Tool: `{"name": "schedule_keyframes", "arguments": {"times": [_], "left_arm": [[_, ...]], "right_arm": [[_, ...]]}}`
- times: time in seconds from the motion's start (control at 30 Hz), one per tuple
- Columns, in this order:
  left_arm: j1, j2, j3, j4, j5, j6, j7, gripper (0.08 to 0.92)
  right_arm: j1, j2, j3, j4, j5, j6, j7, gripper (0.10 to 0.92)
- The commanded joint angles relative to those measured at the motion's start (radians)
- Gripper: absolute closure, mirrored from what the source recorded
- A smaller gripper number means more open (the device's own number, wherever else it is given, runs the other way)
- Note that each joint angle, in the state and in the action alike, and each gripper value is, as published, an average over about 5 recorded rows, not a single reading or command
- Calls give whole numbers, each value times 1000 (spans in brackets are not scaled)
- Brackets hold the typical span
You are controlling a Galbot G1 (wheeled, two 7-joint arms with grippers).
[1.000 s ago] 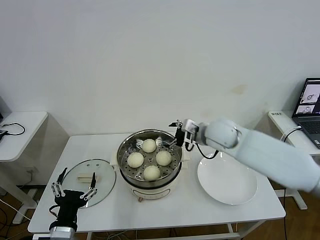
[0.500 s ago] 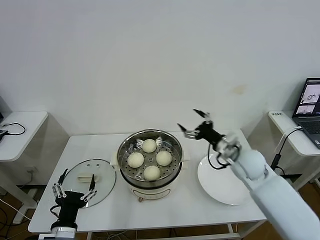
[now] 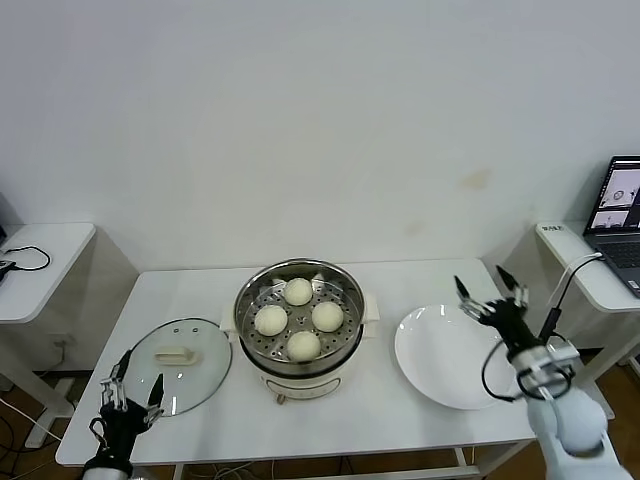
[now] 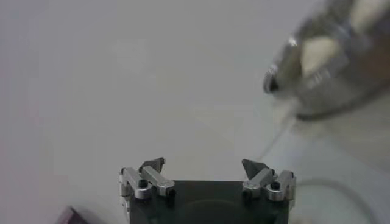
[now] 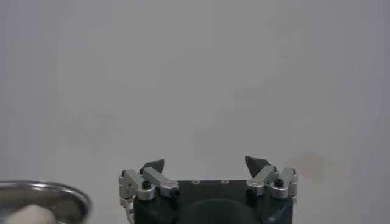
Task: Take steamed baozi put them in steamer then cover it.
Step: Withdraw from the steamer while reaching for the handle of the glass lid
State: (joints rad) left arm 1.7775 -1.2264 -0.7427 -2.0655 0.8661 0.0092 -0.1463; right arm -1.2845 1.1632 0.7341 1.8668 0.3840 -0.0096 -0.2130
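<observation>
My left gripper is going to close on the cream handle (image 3: 174, 354) of the glass cover, because the filled steamer still has its top uncovered.
Several steamed baozi (image 3: 299, 319) lie on the perforated tray inside the steel steamer (image 3: 251, 289) at the table's middle. The steamer is uncovered. The cover (image 3: 180, 362), glass with a cream handle, lies flat on the table left of the steamer. My left gripper (image 3: 131, 389) is open and empty, low at the table's front left edge, just in front of the cover. My right gripper (image 3: 491, 292) is open and empty, raised over the right side of the white plate. The steamer's rim also shows in the left wrist view (image 4: 332, 61) and the right wrist view (image 5: 42, 201).
A flat white plate (image 3: 445, 358) lies right of the steamer. A side table with a black cable (image 3: 30, 258) stands at the far left. A laptop (image 3: 620, 215) sits on another table at the far right. A white wall is behind.
My right arm has swung from beside the steamer's right rim out to the right, over the plate. My left gripper has dropped lower at the front left edge.
</observation>
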Motion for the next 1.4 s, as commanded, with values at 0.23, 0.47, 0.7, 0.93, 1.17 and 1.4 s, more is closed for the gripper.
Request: {"name": "schedule_keyframes", "arguments": {"times": [0.23,0.47,0.7,0.93,1.17,1.4], "left_arm": [[-195,129,21,312,443,-66,-5,177],[-332,167,88,432,423,-73,21,177],[-432,182,125,534,410,-81,22,177],[-493,186,155,591,401,-85,27,177],[-521,184,172,621,399,-88,28,177],[-534,173,196,623,397,-86,37,177]], "right_arm": [[-230,123,212,53,-30,45,2,203],[-264,139,237,68,-22,45,3,203],[-294,149,257,69,-25,52,-2,203],[-302,166,256,68,-33,54,-5,203],[-311,175,257,77,-35,53,-8,203],[-325,185,257,81,-39,59,-12,202]]}}
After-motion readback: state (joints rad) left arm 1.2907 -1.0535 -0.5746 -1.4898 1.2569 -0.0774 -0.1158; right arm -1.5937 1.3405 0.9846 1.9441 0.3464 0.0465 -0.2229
